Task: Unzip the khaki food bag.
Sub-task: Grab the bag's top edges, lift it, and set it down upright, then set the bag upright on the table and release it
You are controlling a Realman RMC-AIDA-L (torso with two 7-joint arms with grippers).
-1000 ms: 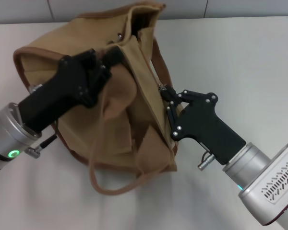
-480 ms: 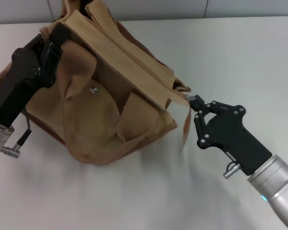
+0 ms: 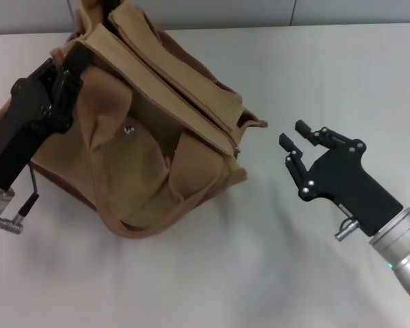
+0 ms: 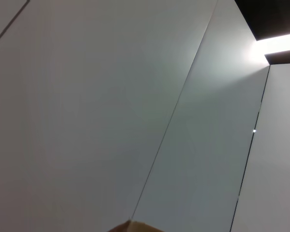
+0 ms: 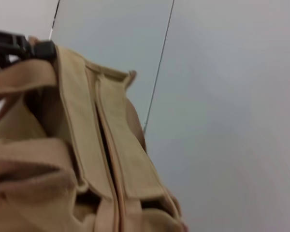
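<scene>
The khaki food bag is slanted, with its far corner in my left gripper, so my right gripper should grab the loose end's tab (image 3: 257,124) and set the bag straight.
The khaki food bag (image 3: 150,157) lies tilted on the white table at left centre, its top strip running from far left to its right end (image 3: 256,124). A gap shows along the top between the two flaps (image 5: 104,145). A small silver piece (image 3: 236,149) sits near the right end. My left gripper (image 3: 74,63) is shut on the bag's far-left top corner and holds it up. My right gripper (image 3: 295,135) is open and empty, a short way right of the bag's end, not touching it. The left wrist view shows only a tan sliver (image 4: 135,226).
A snap button (image 3: 128,130) shows on the bag's front. A webbing handle (image 3: 109,219) loops down over the bag's near side. The white table (image 3: 260,260) extends in front and to the right. A grey wall (image 3: 260,12) stands behind.
My right gripper has let go of the bag's right end, opened and drawn back to the right. The bag's end shifted slightly back to the left. My left gripper kept its hold.
</scene>
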